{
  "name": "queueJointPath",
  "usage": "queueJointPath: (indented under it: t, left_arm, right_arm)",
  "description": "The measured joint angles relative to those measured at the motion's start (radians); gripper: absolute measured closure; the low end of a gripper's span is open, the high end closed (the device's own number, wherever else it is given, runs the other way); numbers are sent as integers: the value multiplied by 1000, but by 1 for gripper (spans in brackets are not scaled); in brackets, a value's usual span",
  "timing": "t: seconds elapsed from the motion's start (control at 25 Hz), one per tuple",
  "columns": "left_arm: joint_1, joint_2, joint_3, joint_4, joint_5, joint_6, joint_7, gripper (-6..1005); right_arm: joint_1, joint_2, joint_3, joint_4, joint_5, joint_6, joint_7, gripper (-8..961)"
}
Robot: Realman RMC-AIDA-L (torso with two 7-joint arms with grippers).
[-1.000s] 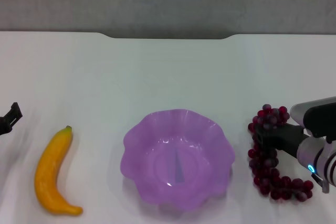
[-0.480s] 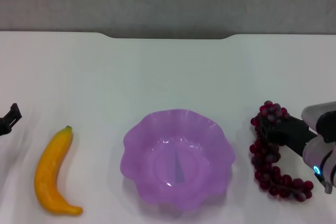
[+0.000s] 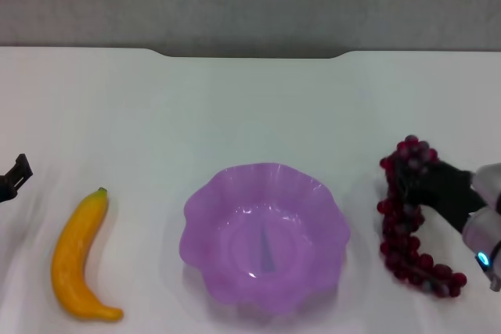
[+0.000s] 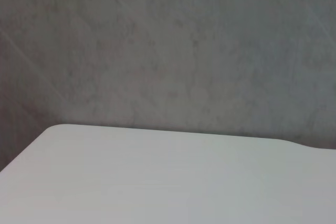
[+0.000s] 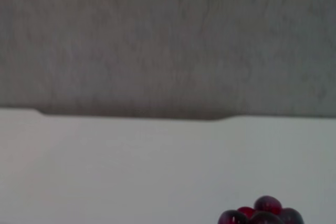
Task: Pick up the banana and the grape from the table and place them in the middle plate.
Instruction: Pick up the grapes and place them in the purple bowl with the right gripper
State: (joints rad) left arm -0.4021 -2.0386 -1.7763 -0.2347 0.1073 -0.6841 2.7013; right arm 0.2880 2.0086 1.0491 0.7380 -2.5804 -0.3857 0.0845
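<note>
Next, my right gripper releases the grape on the hollow bottom of the purple middle plate [image 3: 260,231].
The grape [image 3: 403,232], a long dark red-purple bunch, lies at the right of the white table [image 3: 235,107]. My right gripper [image 3: 415,181] is shut on its upper end, which is raised off the table while the tail still trails on it. A few grapes [image 5: 262,214] show in the right wrist view. The banana [image 3: 76,256], yellow-orange with a dark stem tip, lies at the front left. The middle bowl [image 3: 266,171], translucent purple with a scalloped rim, stands empty between them. My left gripper [image 3: 16,174] sits at the left edge, apart from the banana.
The table's notched far edge [image 3: 250,54] meets a grey wall. The left wrist view shows only a table corner [image 4: 58,129] and the wall.
My right gripper has drawn back to the right with the upper end of the grape bunch, which has lifted and shifted right. The left arm, banana and bowl have not moved.
</note>
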Motion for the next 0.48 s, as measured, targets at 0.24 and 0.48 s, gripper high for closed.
queueJointPath:
  t: [0.24,0.48]
  left_arm:
    - [-2,0,0,0,0,0,0,105]
    - [0,0,0,0,-1,-1,0,105]
  right_arm:
    - [-70,-1,-18,8,-8,-202,0,619]
    - [-102,-5,-26,13,-11,-340,0,623]
